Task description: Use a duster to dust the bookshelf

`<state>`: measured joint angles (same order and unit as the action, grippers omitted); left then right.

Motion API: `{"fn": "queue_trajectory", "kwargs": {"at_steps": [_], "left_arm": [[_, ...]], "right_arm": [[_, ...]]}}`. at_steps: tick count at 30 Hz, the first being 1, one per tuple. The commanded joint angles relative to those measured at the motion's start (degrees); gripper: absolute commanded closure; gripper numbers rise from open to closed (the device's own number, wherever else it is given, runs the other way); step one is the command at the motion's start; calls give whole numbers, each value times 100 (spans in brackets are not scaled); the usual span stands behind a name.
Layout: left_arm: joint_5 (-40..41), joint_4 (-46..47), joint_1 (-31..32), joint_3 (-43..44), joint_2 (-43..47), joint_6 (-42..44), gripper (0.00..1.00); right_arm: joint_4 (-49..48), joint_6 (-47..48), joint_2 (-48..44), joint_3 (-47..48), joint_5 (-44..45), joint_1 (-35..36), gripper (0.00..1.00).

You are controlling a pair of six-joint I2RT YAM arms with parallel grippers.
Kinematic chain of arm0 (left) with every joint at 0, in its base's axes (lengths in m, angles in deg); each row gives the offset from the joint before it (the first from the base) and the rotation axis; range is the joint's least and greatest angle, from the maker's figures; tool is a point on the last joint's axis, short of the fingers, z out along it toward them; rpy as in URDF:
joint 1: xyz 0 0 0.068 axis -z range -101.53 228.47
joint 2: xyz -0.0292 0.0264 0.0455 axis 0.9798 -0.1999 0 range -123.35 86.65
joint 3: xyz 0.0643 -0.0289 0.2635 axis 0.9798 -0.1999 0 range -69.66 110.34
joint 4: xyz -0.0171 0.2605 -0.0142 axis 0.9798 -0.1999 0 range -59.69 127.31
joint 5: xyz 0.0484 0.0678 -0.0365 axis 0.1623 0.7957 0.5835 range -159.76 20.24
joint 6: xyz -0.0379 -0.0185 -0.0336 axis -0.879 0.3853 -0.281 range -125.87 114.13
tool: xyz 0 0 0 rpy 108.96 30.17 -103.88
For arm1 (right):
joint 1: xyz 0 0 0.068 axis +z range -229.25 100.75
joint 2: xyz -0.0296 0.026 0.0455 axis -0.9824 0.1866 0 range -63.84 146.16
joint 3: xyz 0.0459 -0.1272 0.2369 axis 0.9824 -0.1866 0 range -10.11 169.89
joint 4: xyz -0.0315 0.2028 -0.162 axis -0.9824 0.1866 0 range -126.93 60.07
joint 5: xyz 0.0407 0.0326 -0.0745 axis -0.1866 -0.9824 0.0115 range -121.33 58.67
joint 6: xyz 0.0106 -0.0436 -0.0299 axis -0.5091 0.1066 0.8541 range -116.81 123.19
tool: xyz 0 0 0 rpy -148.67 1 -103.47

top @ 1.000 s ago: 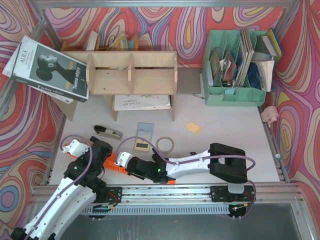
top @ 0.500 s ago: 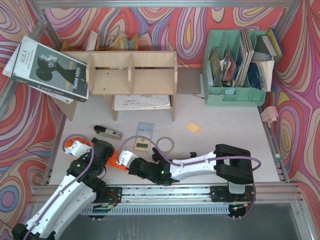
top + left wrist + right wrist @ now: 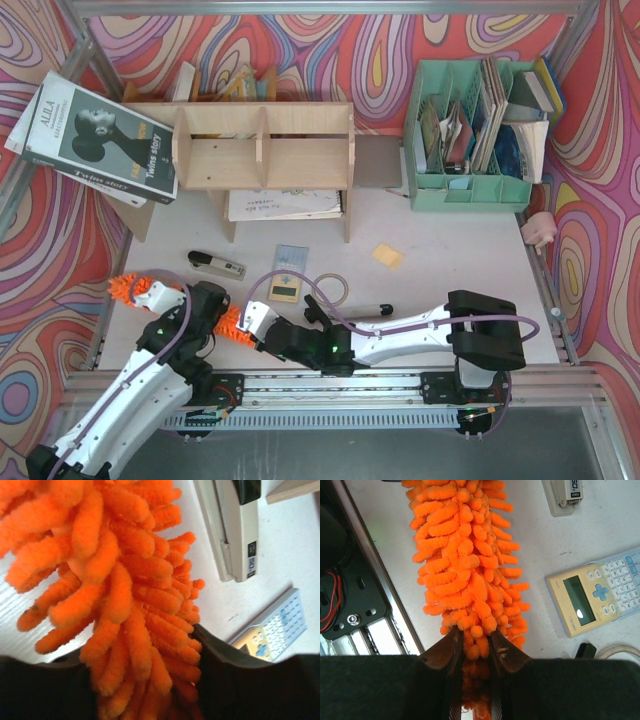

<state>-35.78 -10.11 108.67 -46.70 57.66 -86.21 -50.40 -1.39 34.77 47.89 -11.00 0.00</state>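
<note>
The robot's right gripper holds the fluffy end of the duster, so it should open and take the duster's handle (image 3: 481, 713) while the left gripper keeps the duster steady.
The orange fluffy duster (image 3: 125, 290) lies low along the table's near edge, and its tip sticks out to the left of my left arm. My left gripper (image 3: 208, 312) is shut on its fluffy middle, with strands (image 3: 125, 580) bulging out between the dark fingers (image 3: 220, 665). Just to its right, my right gripper (image 3: 252, 322) is shut on the fluffy end close to the handle. In the right wrist view the duster (image 3: 465, 565) runs away from those fingertips (image 3: 496, 647). The handle is hidden under the arm. The plywood bookshelf (image 3: 265, 145) stands at the back, apart from both grippers.
A stapler (image 3: 215, 265), a calculator (image 3: 283, 290), a tape ring (image 3: 335, 290), a silver-black pen-like tool (image 3: 365, 311) and a yellow note (image 3: 387, 256) lie mid-table. A mint-green file organiser (image 3: 470, 150) stands back right. A magazine (image 3: 95, 140) leans on the shelf's left end, with papers (image 3: 285, 205) under it.
The duster slid left between my left gripper's fingers until its tip emerged past the left arm. The left gripper closed on the fluff. The right arm rose a little.
</note>
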Motion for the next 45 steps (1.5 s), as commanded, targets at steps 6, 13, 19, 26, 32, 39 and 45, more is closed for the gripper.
{"fn": "queue_trajectory", "kwargs": {"at_steps": [6, 13, 19, 26, 32, 39, 45], "left_arm": [[233, -306, -44, 377, 455, 194, 88], [555, -741, -47, 920, 571, 242, 100], [732, -934, -44, 1351, 626, 283, 100], [960, -1074, -45, 1708, 660, 403, 100], [1087, -1147, -44, 1922, 670, 440, 100], [1070, -1160, -44, 2052, 698, 356, 100], [1137, -1210, -44, 2087, 912, 249, 100]], "right_arm": [[-461, -199, -215, -14, 252, 30, 99], [-537, -136, -587, -305, 340, 54, 53], [-596, 70, -1168, -803, -12, 130, 26], [-574, -58, -1592, -1276, -420, 213, 16], [-610, -149, -1478, -1279, -353, 343, 15], [-724, -243, -950, -937, 66, 401, 18], [-806, -228, -396, -487, 619, 400, 22]]}}
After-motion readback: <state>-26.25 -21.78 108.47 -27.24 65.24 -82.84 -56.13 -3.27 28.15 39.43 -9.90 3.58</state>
